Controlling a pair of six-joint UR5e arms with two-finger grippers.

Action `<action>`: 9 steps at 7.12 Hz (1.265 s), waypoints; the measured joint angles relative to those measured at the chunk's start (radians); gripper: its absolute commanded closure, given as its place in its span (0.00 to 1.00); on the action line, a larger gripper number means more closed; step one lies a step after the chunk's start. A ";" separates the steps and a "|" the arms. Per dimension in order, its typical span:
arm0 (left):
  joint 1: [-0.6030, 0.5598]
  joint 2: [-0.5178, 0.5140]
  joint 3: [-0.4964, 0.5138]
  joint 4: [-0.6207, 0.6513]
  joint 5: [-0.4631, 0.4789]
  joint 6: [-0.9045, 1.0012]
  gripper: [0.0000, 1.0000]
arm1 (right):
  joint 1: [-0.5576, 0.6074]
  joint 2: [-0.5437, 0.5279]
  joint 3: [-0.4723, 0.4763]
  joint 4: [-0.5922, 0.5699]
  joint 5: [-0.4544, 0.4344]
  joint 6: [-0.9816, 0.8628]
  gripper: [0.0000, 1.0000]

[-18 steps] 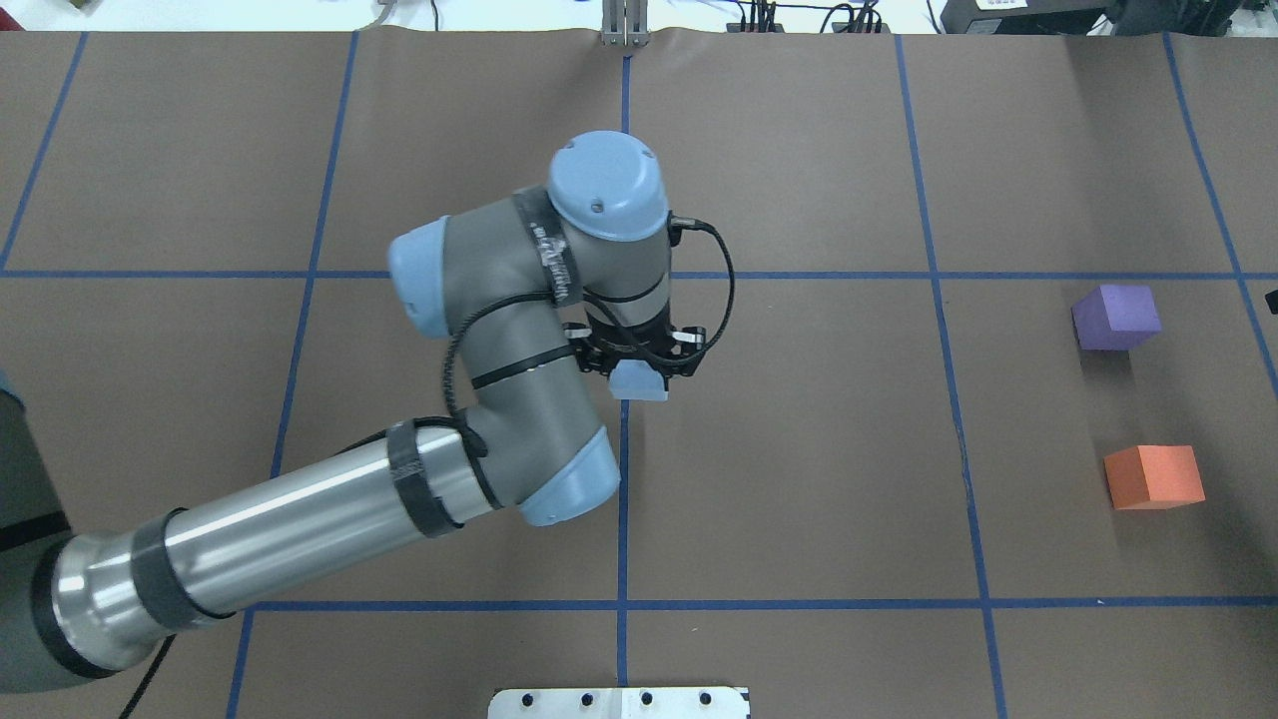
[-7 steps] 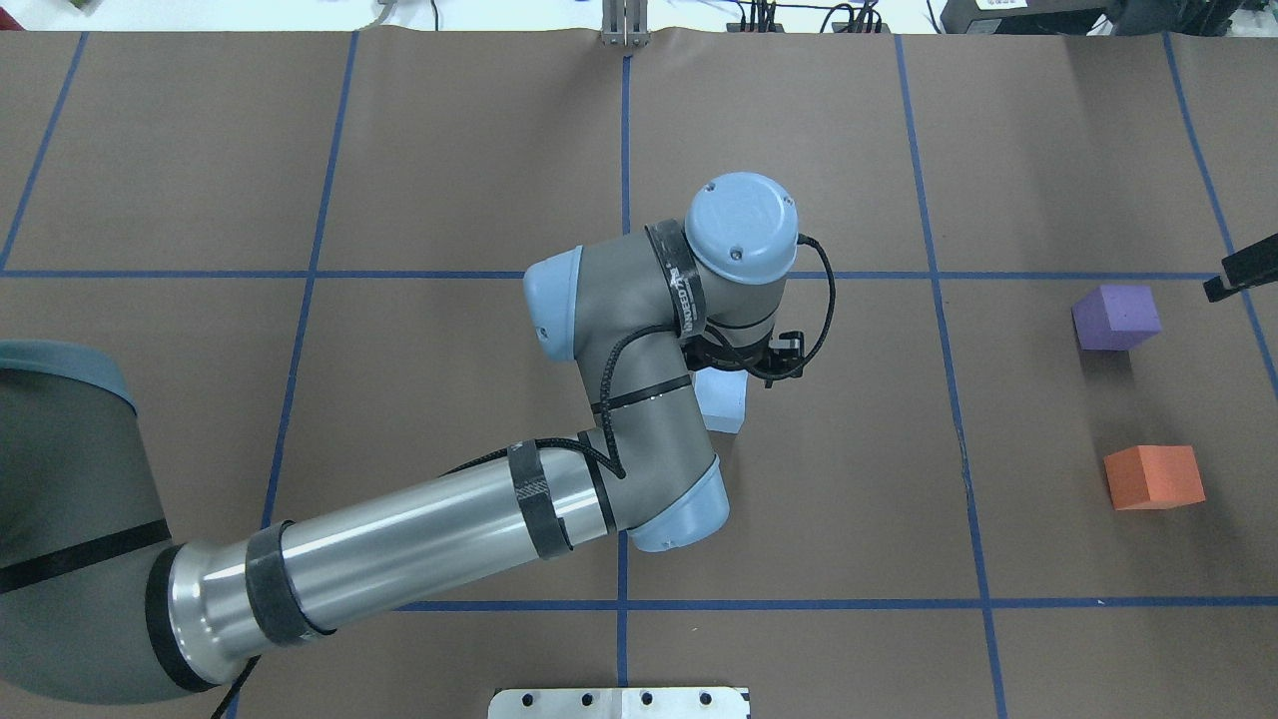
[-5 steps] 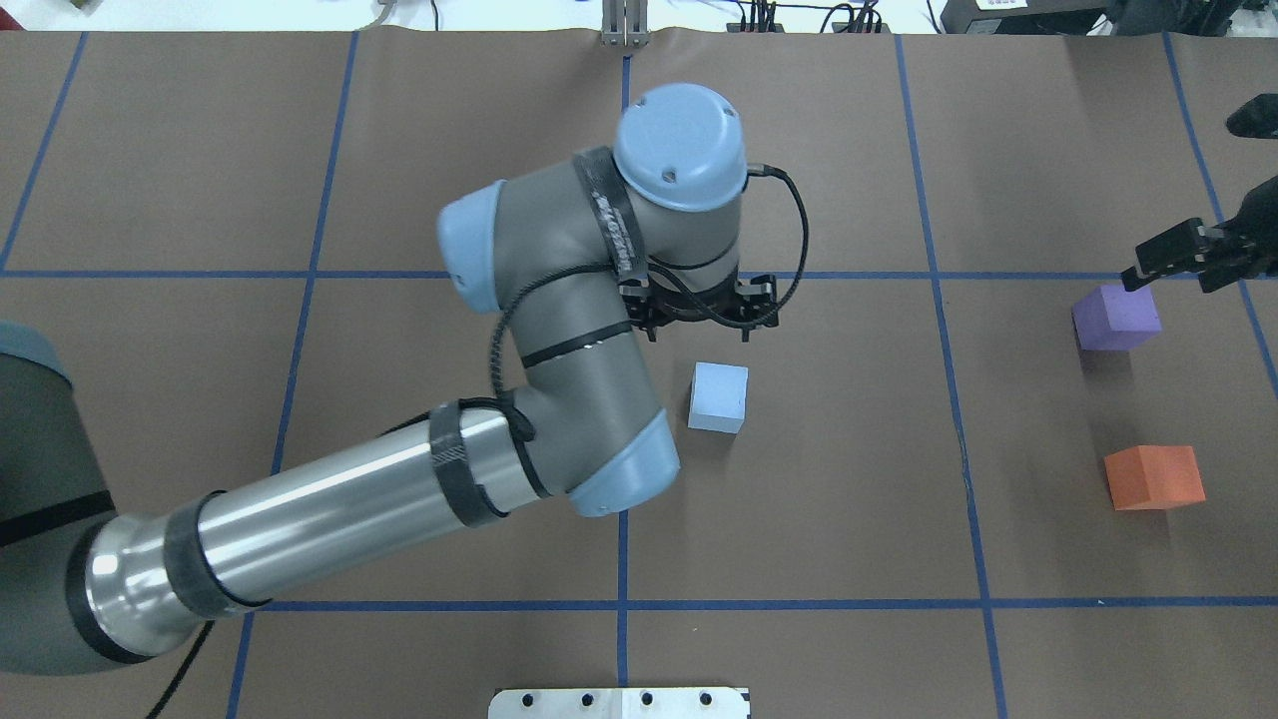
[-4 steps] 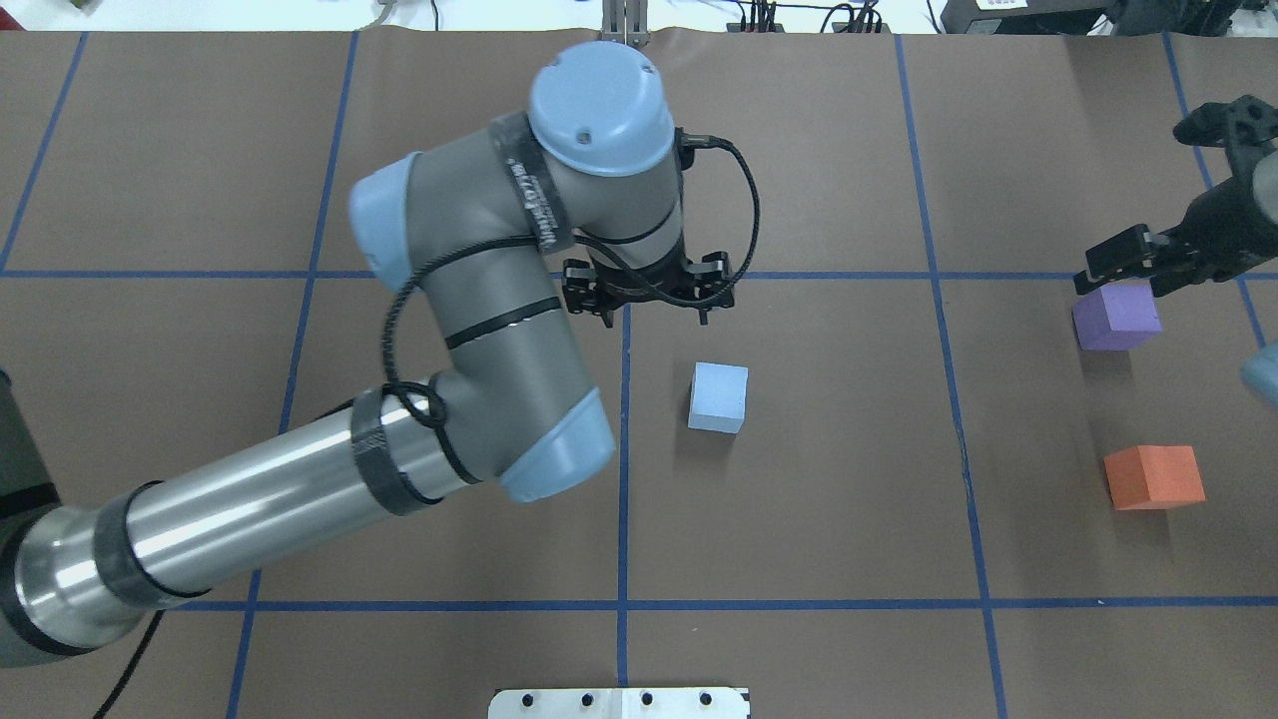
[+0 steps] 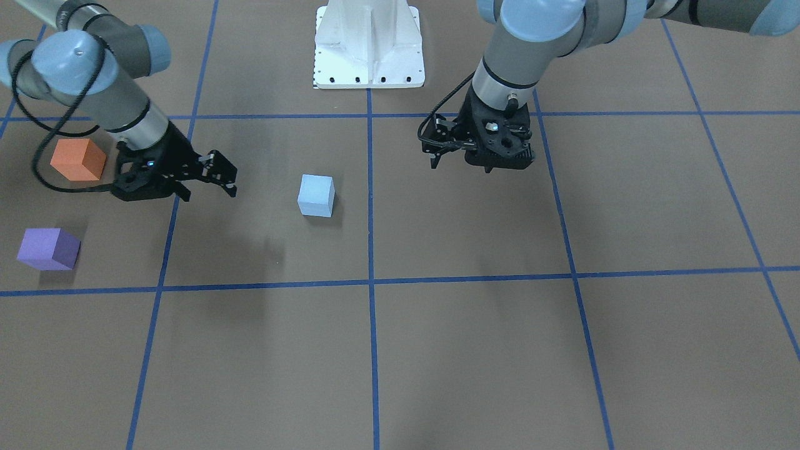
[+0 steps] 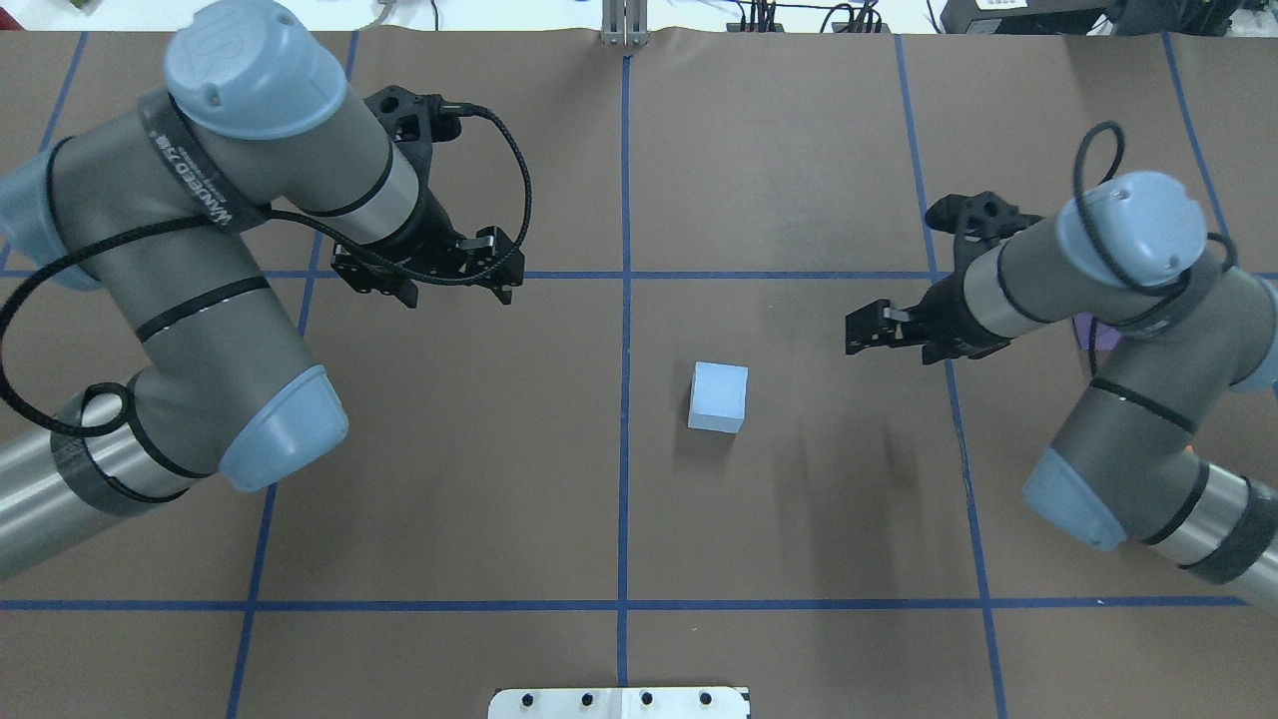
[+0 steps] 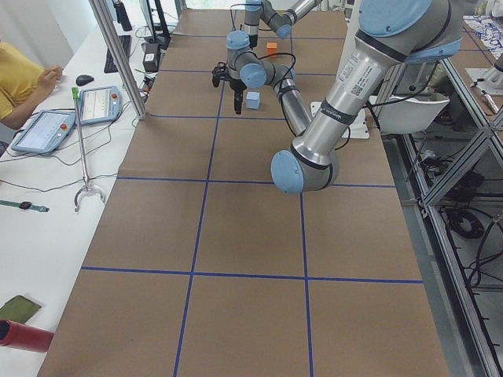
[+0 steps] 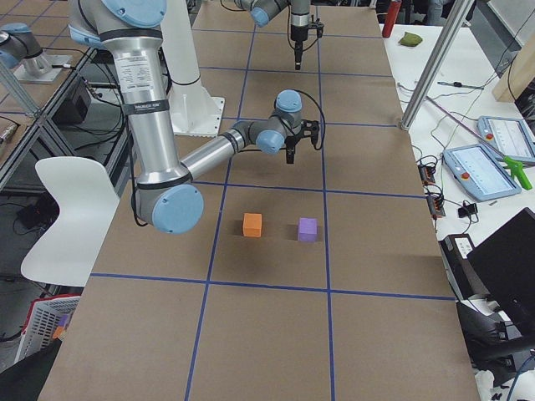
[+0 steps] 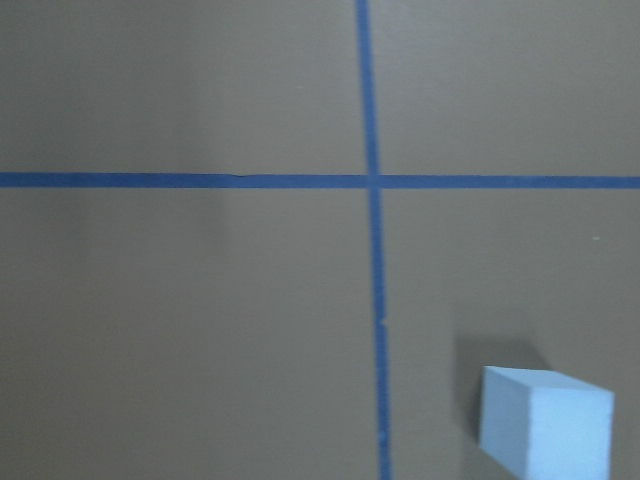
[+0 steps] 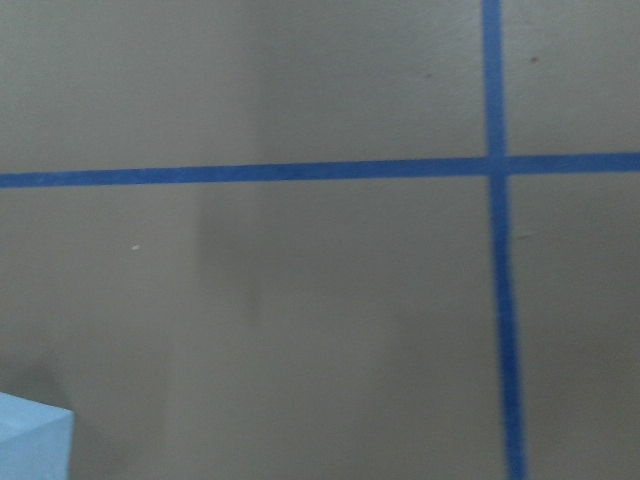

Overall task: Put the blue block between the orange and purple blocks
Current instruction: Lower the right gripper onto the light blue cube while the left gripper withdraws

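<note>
Next, I close my right gripper on the opposite sides [image 5: 316,194] [image 10: 30,440] of the light blue block, to carry it between the orange block and the purple block.
The light blue block [image 6: 717,396] stands alone on the brown table just right of the centre line. It also shows in the front view [image 5: 316,195], the left wrist view [image 9: 545,420] and, at a corner, the right wrist view [image 10: 30,440]. My left gripper [image 6: 454,292] is open and empty, up and to the left of the block. My right gripper [image 6: 889,335] is open and empty, to the right of the block. The orange block [image 5: 77,159] and purple block [image 5: 48,249] stand apart behind the right arm. In the overhead view that arm mostly hides them.
Blue tape lines [image 6: 624,449] divide the table into squares. The white base plate [image 5: 369,44] sits at the robot's edge of the table. A person in yellow [image 7: 23,78] sits with tablets at a side desk beyond the table.
My left gripper let go of the blue block on the table, then pulled away up and to the left. My right arm came in from the right, past the purple block toward the blue block.
</note>
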 measured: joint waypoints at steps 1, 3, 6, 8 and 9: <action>-0.013 0.018 -0.009 0.000 -0.007 0.004 0.00 | -0.080 0.065 -0.006 -0.028 -0.074 0.078 0.05; -0.022 0.032 -0.010 -0.002 -0.009 0.005 0.00 | -0.171 0.168 -0.019 -0.115 -0.198 0.117 0.05; -0.022 0.036 -0.005 -0.007 -0.007 0.005 0.00 | -0.197 0.236 -0.070 -0.156 -0.239 0.118 0.05; -0.021 0.037 -0.004 -0.008 -0.006 0.004 0.00 | -0.201 0.248 -0.095 -0.154 -0.259 0.109 0.05; -0.021 0.037 -0.004 -0.008 -0.005 0.004 0.00 | -0.202 0.251 -0.109 -0.151 -0.265 0.106 0.05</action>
